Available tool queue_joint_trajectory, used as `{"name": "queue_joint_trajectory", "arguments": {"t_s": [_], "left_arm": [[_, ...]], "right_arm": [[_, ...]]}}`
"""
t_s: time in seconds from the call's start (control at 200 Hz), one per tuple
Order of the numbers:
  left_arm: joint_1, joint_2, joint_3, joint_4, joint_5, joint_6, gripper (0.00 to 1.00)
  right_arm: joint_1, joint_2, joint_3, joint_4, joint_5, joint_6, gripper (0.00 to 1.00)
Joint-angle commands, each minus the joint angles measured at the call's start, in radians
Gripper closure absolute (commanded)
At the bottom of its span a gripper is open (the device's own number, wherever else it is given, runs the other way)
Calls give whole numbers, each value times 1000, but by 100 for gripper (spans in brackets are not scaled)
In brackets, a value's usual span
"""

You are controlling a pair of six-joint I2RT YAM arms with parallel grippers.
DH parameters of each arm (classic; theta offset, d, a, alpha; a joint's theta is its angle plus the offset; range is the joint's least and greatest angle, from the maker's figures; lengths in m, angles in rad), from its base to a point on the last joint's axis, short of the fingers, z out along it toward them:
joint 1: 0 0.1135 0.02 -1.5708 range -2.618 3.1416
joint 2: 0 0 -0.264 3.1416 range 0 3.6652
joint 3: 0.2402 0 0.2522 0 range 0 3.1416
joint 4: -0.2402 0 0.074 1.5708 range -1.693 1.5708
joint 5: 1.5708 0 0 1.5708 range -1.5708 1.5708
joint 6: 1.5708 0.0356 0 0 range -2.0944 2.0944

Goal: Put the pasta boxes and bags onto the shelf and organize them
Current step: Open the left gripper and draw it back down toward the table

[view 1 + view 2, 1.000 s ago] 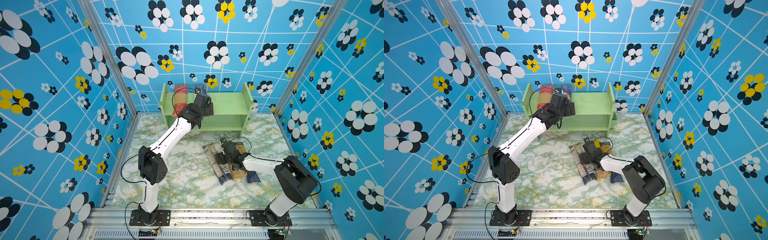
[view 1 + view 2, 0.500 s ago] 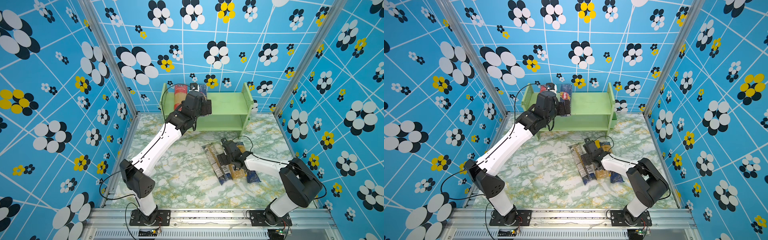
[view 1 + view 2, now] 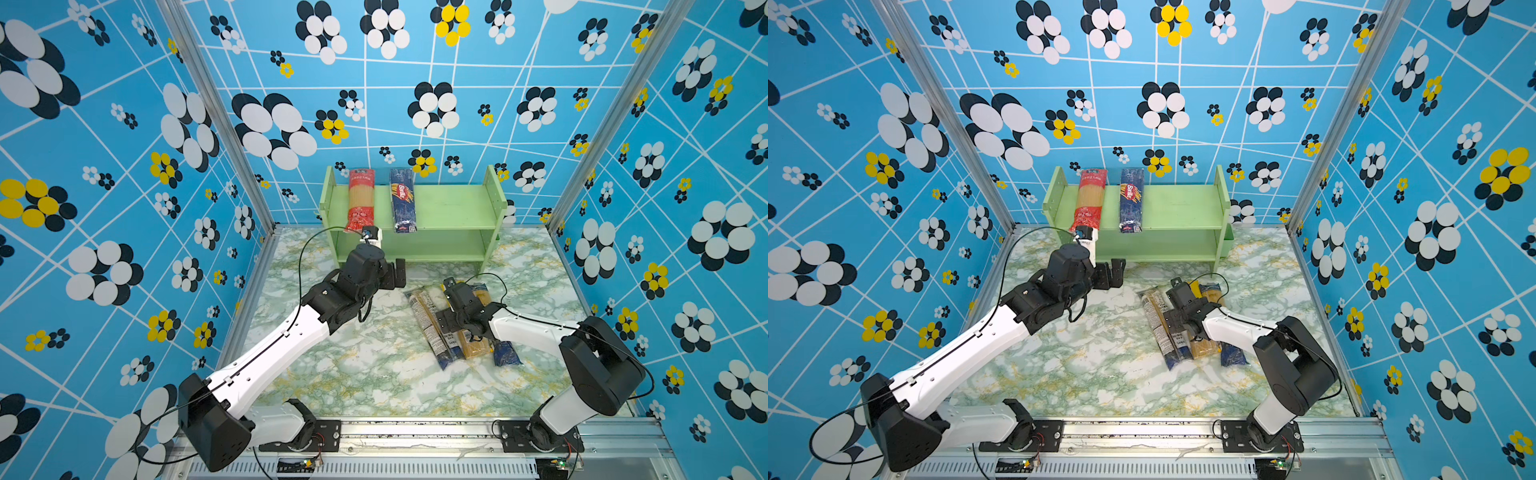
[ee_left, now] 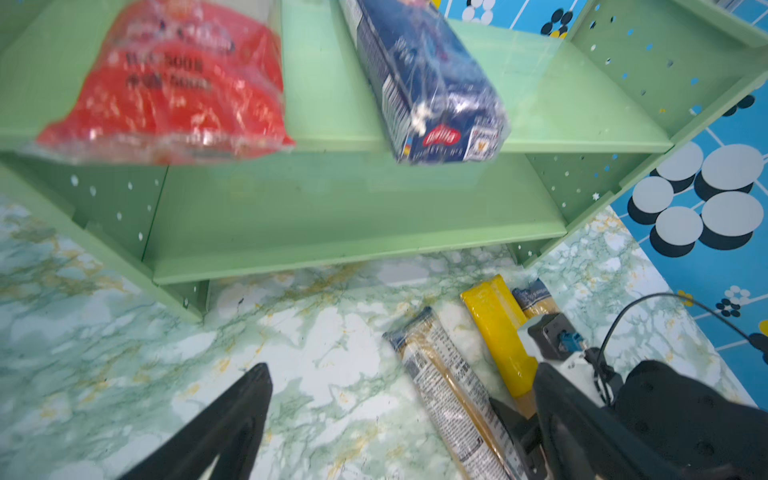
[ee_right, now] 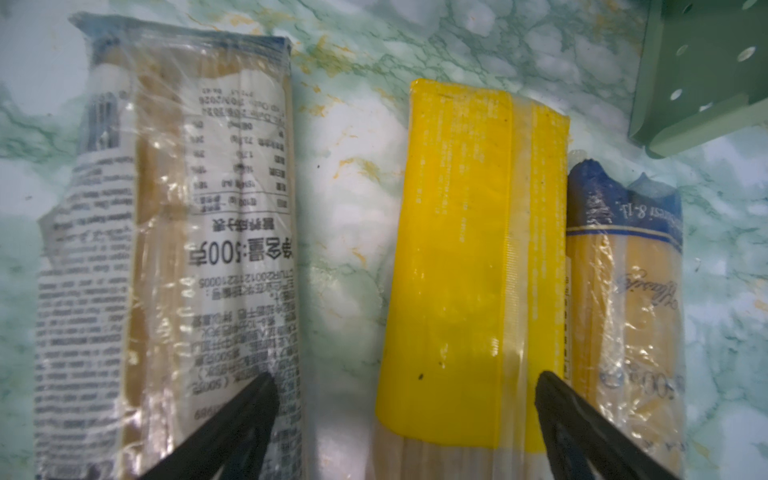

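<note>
My right gripper closes next on the white label's near end (image 3: 438,336), by the blue end of the pack that is next to the yellow-topped one.
The pale green shelf (image 3: 457,203) (image 3: 1179,203) (image 4: 332,216) stands at the back. On its top tier lie the red bag (image 3: 360,199) (image 3: 1088,199) (image 4: 174,95) and the dark blue Barilla pack (image 3: 402,199) (image 3: 1131,199) (image 4: 432,91). My left gripper (image 3: 392,274) (image 3: 1113,274) (image 4: 399,374) hangs open and empty before the shelf. Three packs lie on the table: blue with white label (image 3: 428,328) (image 5: 166,249), yellow-topped (image 3: 473,349) (image 5: 457,249), clear with blue end (image 3: 505,353) (image 5: 623,291). My right gripper (image 3: 459,309) (image 3: 1185,309) (image 5: 401,376) is open, straddling the yellow-topped one.
The table (image 3: 365,365) is green-veined marble, closed in by blue flowered walls on three sides. The shelf's right panel is plain green, dotted with small holes. The shelf's right leg (image 5: 685,104) stands close beyond the packs' far ends.
My left gripper has drawn back from the Barilla pack on the top tier and now hangs in front of the shelf, still open. The right gripper has hardly moved.
</note>
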Motion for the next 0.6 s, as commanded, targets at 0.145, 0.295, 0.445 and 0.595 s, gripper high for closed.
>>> {"name": "queue_joint_trajectory", "arguments": {"t_s": [0.145, 0.295, 0.445, 0.595], "left_arm": [[-8, -92, -206, -9, -3, -130, 1], [-8, -103, -287, 24, 30, -156, 1], [-6, -92, -306, 41, 29, -154, 1], [-5, -61, -297, 46, 40, -145, 1]], "right_arm": [[57, 33, 20, -48, 14, 45, 1], [88, 56, 40, -49, 21, 61, 1], [112, 82, 63, -53, 16, 66, 1], [127, 100, 77, -52, 0, 75, 1]]}}
